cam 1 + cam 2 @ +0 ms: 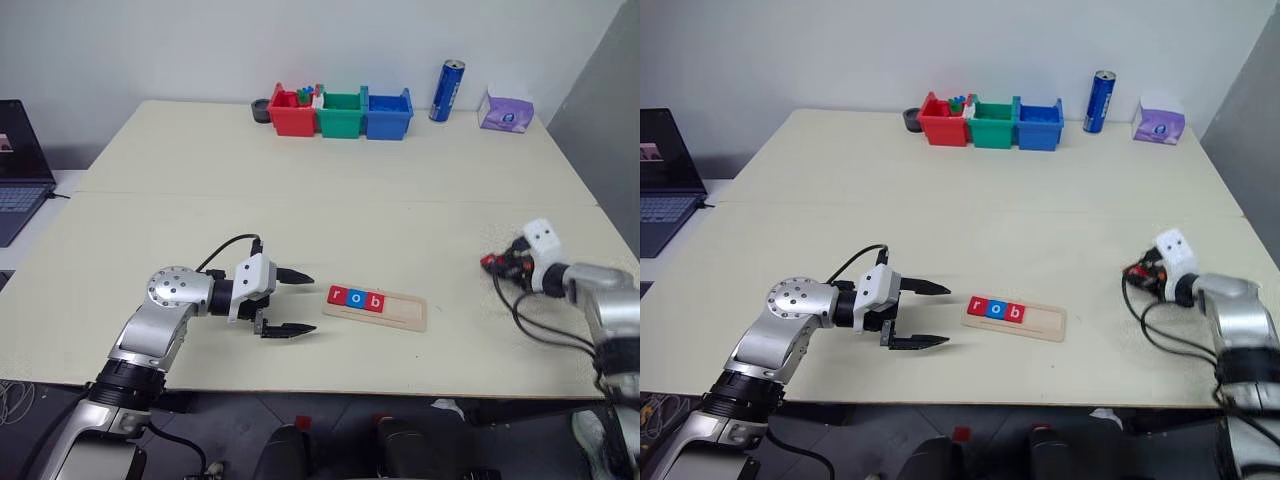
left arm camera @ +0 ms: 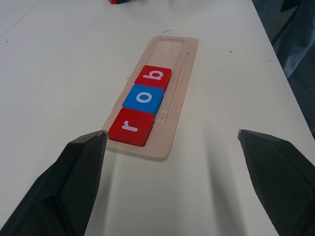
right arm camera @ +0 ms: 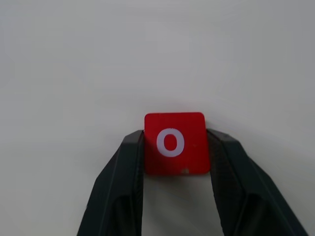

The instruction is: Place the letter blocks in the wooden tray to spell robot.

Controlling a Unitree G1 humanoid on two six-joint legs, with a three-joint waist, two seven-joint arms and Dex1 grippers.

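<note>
Next, my right gripper sets the red o block down and releases it on the table (image 1: 454,307), next to the bare end of the wooden tray.
The wooden tray (image 1: 405,313) lies near the table's front edge. Its left part holds three letter blocks: a red r (image 2: 132,127), a blue o (image 2: 143,98) and a red b (image 2: 154,76). The tray's right part is bare. My left gripper (image 1: 311,302) stands open just left of the tray, pointing at its end, with nothing between its fingers. Far to the right, my right gripper (image 1: 492,262) is low over the table. In the right wrist view its fingers (image 3: 132,152) press both sides of a red o block (image 3: 174,123).
At the table's back stand a red bin (image 1: 291,113), a green bin (image 1: 341,114) and a blue bin (image 1: 388,114), with a blue can (image 1: 446,90) and a purple box (image 1: 506,108) to their right. A laptop (image 1: 20,165) sits at far left.
</note>
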